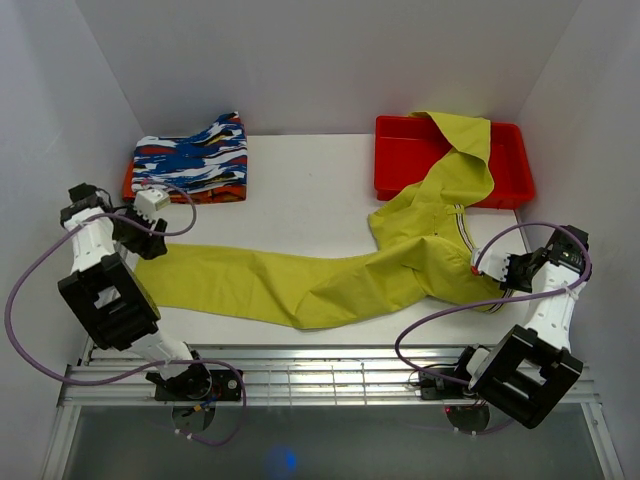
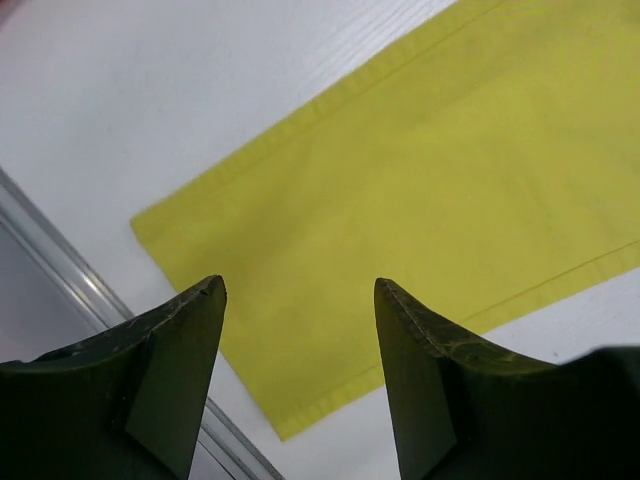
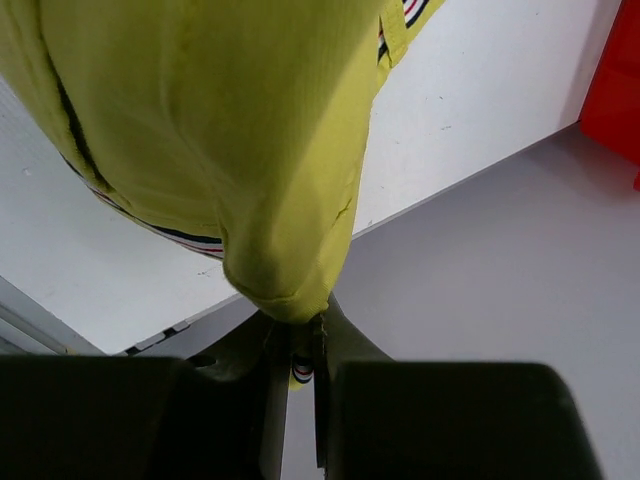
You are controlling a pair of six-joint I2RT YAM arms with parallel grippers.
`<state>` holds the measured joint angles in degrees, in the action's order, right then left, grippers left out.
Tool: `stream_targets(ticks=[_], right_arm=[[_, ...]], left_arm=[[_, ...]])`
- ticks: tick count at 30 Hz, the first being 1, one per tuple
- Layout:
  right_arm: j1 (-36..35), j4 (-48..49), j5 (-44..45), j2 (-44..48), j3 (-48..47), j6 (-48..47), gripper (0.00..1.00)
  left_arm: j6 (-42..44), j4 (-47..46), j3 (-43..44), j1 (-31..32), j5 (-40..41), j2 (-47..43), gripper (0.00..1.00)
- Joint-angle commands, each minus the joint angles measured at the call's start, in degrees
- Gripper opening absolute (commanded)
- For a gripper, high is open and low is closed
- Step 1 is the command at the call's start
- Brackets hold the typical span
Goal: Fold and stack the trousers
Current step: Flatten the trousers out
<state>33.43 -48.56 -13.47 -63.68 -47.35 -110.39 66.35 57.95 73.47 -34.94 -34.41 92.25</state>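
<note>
Next, I close my left gripper on the far edge (image 1: 167,246) (image 2: 235,160) of the yellow-green trousers' outstretched leg, near the hem's corner closest to the folded patterned garment.
The yellow-green trousers (image 1: 330,280) lie stretched across the table, one leg running left, the other leg draped back into the red tray (image 1: 400,160). My right gripper (image 1: 487,270) is shut on the waist end with its striped band, and the cloth (image 3: 250,140) hangs bunched from its jaws in the right wrist view. My left gripper (image 1: 148,238) is open and empty, hovering just above the leg's hem end (image 2: 300,300), fingers (image 2: 180,370) apart over the cloth.
A folded blue, white, black and orange patterned garment (image 1: 195,160) lies at the back left. The red tray stands at the back right. The table's metal front rail (image 1: 320,375) runs along the near edge. White walls enclose the sides.
</note>
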Motion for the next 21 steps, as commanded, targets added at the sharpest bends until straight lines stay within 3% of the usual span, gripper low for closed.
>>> stream_targets(ticks=[1, 5, 11, 17, 21], right_arm=[[0.5, 1.0, 0.2, 1.1, -0.6, -6.2, 0.08], [0.5, 2.4, 1.4, -0.2, -1.8, -5.2, 0.08], [0.8, 2.1, 2.6, -2.9, -6.2, -4.1, 0.08], [0.8, 1.9, 3.1, -3.5, -7.9, -4.2, 0.08], [0.8, 2.0, 0.7, -2.2, -9.4, -3.6, 0.08]], left_arm=[[2.2, -1.3, 2.0, 7.2, -0.1, 2.3, 0.72], [2.1, -6.7, 4.5, 12.1, 3.9, 8.7, 0.72], [6.2, -7.3, 11.6, 13.0, 9.3, 20.9, 0.71], [13.0, -9.8, 6.1, 12.5, 15.3, 21.6, 0.68], [14.3, -11.7, 1.0, 11.9, 17.0, 20.3, 0.5]])
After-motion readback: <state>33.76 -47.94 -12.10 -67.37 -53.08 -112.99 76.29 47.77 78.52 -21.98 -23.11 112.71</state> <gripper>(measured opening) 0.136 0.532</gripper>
